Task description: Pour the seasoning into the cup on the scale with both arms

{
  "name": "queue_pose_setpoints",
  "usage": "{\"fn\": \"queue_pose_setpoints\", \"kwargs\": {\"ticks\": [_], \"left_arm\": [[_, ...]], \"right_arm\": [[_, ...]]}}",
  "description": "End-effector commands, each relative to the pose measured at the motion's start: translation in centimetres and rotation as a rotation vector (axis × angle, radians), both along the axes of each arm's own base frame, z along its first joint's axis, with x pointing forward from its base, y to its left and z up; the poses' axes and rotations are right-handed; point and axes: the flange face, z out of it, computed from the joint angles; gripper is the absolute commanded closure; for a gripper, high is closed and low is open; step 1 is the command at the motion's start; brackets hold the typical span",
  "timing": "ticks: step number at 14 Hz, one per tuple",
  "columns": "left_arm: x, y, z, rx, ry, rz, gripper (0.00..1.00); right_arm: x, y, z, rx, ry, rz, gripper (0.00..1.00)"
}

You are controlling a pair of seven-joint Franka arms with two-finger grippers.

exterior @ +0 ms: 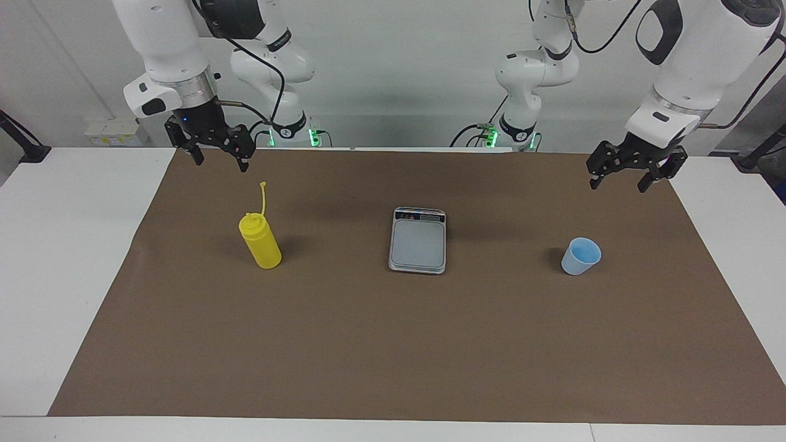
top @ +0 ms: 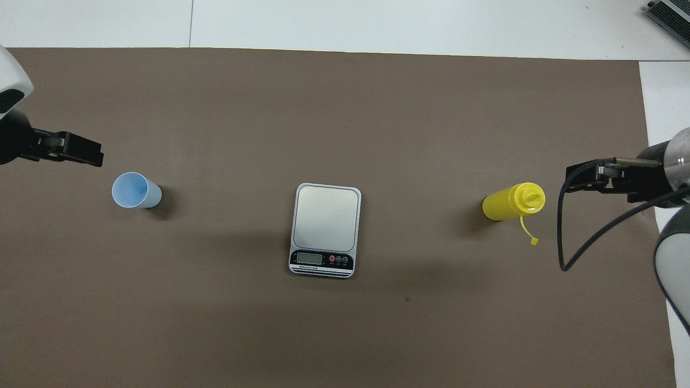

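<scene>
The robot's left gripper should next close on the light blue cup's rim (top: 113,191), on the side farthest from the scale.
The yellow seasoning bottle (exterior: 261,242) (top: 512,202) stands upright on the brown mat toward the right arm's end, its cap strap hanging loose. The grey scale (exterior: 417,240) (top: 326,226) lies in the middle with nothing on its plate, its display edge toward the robots. The light blue cup (exterior: 580,256) (top: 136,190) stands upright and empty on the mat toward the left arm's end. My right gripper (exterior: 221,161) (top: 579,178) hangs open and empty over the mat, beside the bottle. My left gripper (exterior: 618,183) (top: 91,153) hangs open and empty over the mat, beside the cup.
A brown paper mat (exterior: 393,344) covers most of the white table (exterior: 61,245). The right arm's black cable (top: 571,253) loops down beside the bottle. A grey device (top: 668,16) sits at the table corner farthest from the robots, at the right arm's end.
</scene>
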Motion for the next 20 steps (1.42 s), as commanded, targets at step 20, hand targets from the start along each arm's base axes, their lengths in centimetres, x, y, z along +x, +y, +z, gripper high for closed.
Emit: {"fn": "queue_pose_setpoints", "kwargs": {"ticks": [20], "left_arm": [[-1.8, 8.7, -18.2, -0.010, -0.046, 0.187, 0.00]], "right_arm": [[-0.2, -0.4, 0.2, 0.000, 0.008, 0.014, 0.00]]}}
